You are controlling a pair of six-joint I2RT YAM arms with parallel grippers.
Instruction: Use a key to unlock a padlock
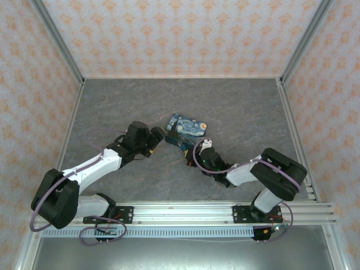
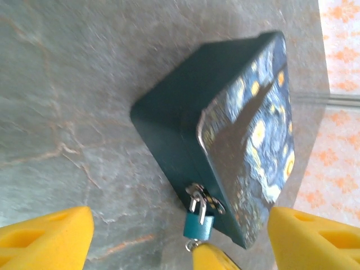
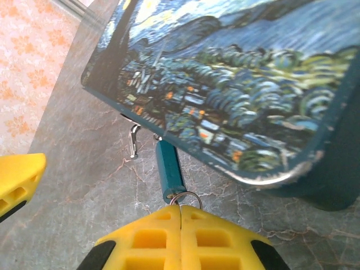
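My right gripper is holding the key under the teal padlock while the shackle hangs open, so it should open and take the padlock [image 3: 170, 171] by its body.
The tiny teal padlock [image 3: 170, 171] hangs from the hasp on the side of the blue-and-yellow swirl-printed tin [image 3: 236, 95]. My right gripper [image 3: 180, 209] is shut right below the padlock's base. The key is hidden between its fingers, and only the key ring [image 3: 187, 197] shows. One end of the silver shackle [image 3: 134, 140] hangs free beside the lock body. In the left wrist view the padlock [image 2: 198, 225] sits between the wide-open fingers of my left gripper [image 2: 180, 225], which touches nothing. From above, the tin [image 1: 188, 128] lies mid-table, with the left gripper [image 1: 159, 136] and right gripper [image 1: 191, 153] beside it.
The grey marbled table [image 1: 140, 101] is walled by orange-patterned panels with aluminium posts. A metal rail [image 1: 225, 211] carrying both arm bases runs along the near edge. A yellow finger of the left gripper [image 3: 17, 180] shows at the left of the right wrist view.
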